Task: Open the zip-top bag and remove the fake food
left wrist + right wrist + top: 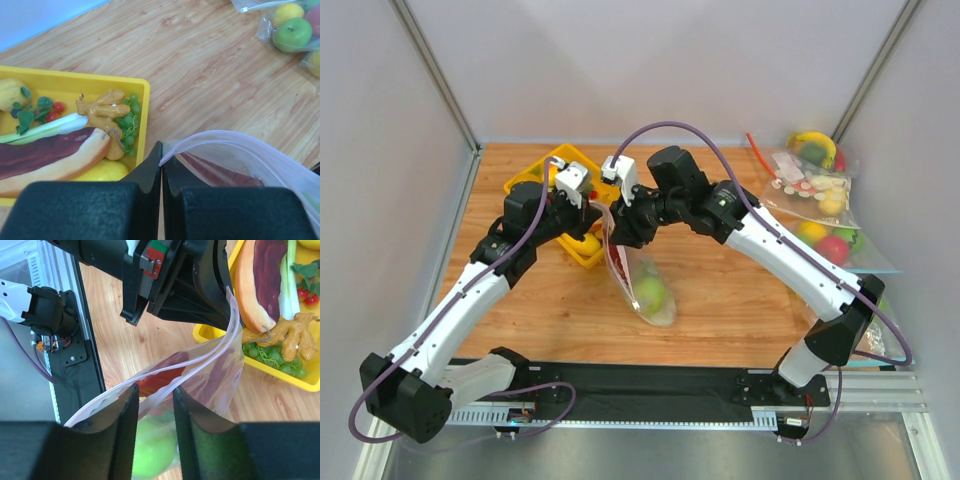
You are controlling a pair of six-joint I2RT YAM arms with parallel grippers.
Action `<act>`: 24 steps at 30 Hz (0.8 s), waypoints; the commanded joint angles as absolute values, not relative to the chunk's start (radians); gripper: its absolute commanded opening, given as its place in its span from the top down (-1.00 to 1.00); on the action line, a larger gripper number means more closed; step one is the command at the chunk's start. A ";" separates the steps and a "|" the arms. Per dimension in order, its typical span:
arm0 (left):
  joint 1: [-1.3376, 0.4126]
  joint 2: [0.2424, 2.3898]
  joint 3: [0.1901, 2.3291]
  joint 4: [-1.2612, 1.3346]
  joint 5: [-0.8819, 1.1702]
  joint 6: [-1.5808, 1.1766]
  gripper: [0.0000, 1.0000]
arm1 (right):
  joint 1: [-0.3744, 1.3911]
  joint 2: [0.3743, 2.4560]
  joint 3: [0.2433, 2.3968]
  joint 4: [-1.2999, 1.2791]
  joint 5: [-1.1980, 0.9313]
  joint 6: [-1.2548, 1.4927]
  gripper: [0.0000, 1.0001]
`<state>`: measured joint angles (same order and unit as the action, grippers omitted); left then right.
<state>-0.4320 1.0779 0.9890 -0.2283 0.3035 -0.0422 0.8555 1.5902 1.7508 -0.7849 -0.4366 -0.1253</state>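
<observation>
The end of the bag's strip where both edges meet is in my left gripper, so it should open and take the free edge nearer the middle (167, 368).
The zip-top bag (638, 275) hangs between my two grippers above the table, its pale strip on top. My left gripper (592, 218) is shut on the end of the strip, as the left wrist view (161, 152) shows. My right gripper (155, 390) is open, and its fingers straddle one lip of the parted strip. It also shows in the top view (620, 232). Inside the bag (220, 375) lie the red lobster (160, 377) and a round green fruit (155, 450). The fruit sits at the bag's bottom (652, 293). The lobster also shows in the left wrist view (220, 172). I cannot make out the lettuce head.
A yellow tray (565, 152) with a toy slab of meat (50, 155), grapes and other toys sits just behind the left gripper. Other bags of toy fruit (815, 190) lie at the far right. A black rail (650, 385) runs along the near edge.
</observation>
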 commanded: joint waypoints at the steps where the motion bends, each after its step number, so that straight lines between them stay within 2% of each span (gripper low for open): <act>1: -0.442 1.049 1.029 -0.233 0.295 -0.018 1.00 | 0.865 1.624 1.825 -0.867 -0.399 -0.124 0.36; 6: -0.445 1.039 1.028 -0.238 0.281 -0.018 1.00 | 0.868 1.666 1.856 -0.916 -0.388 -0.118 0.59; 10: -0.445 1.037 1.026 -0.239 0.270 -0.021 1.00 | 0.871 1.681 1.870 -0.927 -0.371 -0.112 0.99; 19: -0.448 1.052 1.063 -0.287 0.215 -0.044 0.99 | 0.870 1.658 1.813 -0.807 -0.357 -0.061 0.99; 22: -0.449 1.039 1.069 -0.307 0.183 -0.069 0.66 | 0.870 1.666 1.816 -0.782 -0.341 -0.048 0.99; 23: -0.448 1.035 1.068 -0.317 0.178 -0.075 0.50 | 0.868 1.670 1.816 -0.779 -0.334 -0.046 1.00; 24: -0.448 1.031 1.065 -0.321 0.173 -0.086 0.45 | 0.868 1.674 1.819 -0.776 -0.327 -0.046 0.99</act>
<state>-0.4438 1.0603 1.0245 -0.3035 0.2108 -0.0559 0.8639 1.6814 1.8126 -0.8429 -0.3683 -0.0742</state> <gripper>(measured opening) 0.242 0.006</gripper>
